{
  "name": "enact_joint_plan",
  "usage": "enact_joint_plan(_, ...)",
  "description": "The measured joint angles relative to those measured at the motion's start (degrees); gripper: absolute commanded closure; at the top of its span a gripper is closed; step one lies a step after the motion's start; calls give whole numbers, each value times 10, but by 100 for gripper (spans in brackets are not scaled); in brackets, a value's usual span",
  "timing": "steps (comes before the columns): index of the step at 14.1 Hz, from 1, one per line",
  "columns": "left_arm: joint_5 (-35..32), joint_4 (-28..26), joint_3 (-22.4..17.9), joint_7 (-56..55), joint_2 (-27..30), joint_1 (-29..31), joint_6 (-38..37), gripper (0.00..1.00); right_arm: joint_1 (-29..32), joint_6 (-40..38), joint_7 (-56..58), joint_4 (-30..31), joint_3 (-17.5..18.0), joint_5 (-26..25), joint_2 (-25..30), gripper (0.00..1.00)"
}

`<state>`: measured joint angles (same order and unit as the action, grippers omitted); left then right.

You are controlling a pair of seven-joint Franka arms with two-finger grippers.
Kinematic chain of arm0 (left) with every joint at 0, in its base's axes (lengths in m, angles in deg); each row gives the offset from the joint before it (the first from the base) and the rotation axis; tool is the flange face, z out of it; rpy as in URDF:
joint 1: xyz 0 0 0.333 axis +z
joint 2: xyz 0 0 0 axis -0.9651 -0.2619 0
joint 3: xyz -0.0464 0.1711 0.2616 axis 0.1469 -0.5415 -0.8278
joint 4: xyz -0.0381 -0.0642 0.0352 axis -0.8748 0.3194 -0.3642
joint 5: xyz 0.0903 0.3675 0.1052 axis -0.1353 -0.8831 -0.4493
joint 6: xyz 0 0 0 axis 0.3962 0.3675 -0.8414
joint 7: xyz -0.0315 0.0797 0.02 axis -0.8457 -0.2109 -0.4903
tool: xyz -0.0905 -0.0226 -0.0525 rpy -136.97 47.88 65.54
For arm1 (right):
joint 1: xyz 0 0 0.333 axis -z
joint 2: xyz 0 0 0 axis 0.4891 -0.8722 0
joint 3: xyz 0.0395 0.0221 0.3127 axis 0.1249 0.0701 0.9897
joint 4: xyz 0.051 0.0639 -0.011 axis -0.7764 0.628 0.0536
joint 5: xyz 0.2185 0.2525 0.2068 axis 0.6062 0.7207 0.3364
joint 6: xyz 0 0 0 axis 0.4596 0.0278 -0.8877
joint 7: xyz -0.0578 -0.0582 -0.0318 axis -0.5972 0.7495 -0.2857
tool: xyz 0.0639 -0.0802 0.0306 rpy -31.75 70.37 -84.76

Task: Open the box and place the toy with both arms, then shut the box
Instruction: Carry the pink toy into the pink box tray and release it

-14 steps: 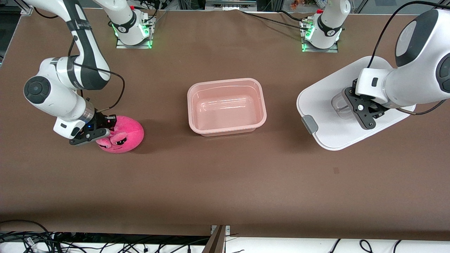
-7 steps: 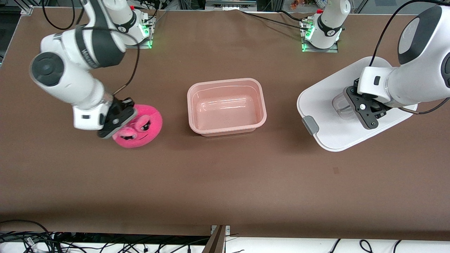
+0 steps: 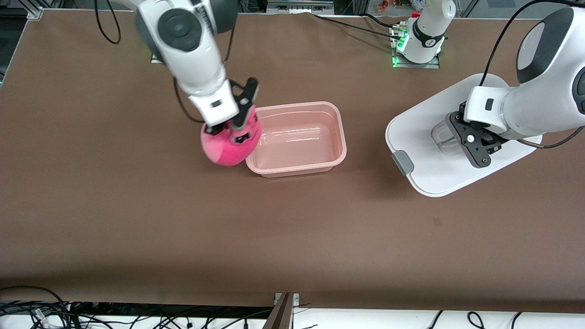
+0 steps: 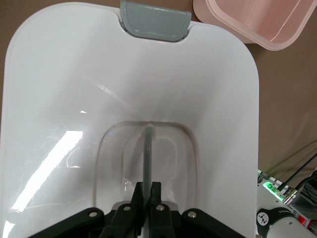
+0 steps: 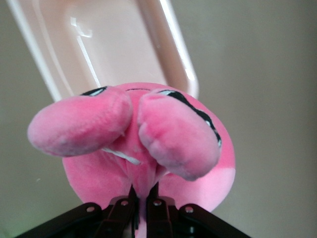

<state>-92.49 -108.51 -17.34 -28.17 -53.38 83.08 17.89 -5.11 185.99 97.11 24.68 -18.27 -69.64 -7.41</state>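
Note:
The robot's right gripper should put the pink plush toy down near the middle of the pale pink tub's bottom (image 3: 286, 146) (image 5: 116, 44).
The pale pink tub (image 3: 295, 139) stands open at the table's middle; its rim also shows in the right wrist view (image 5: 168, 44) and the left wrist view (image 4: 257, 25). My right gripper (image 3: 233, 125) is shut on the pink plush toy (image 3: 228, 146) and holds it in the air over the tub's rim at the right arm's end. In the right wrist view the toy (image 5: 148, 134) hangs from the gripper (image 5: 143, 196). The white lid (image 3: 434, 151) lies toward the left arm's end. My left gripper (image 3: 475, 141) is shut on its centre handle (image 4: 148, 148), as the left wrist view (image 4: 148, 191) shows.
The grey clip (image 3: 402, 161) sticks out from the lid's edge nearest the tub, and shows in the left wrist view (image 4: 154, 20). Both arm bases (image 3: 418, 41) stand along the edge farthest from the front camera. Brown table (image 3: 292, 237) lies bare nearer the front camera.
My right gripper has lifted the toy off the table and carried it toward the tub, now over its rim. The left gripper and lid have barely moved.

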Motion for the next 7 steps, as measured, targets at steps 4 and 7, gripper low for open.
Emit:
enact_joint_plan(4, 0, 0, 1, 0, 0, 0, 0, 100, -69, 26, 1, 0, 1, -1, -35, 100)
enact_joint_plan(7, 0, 0, 1, 0, 0, 0, 0, 100, -70, 52, 21, -1, -3, -3, -65, 100)
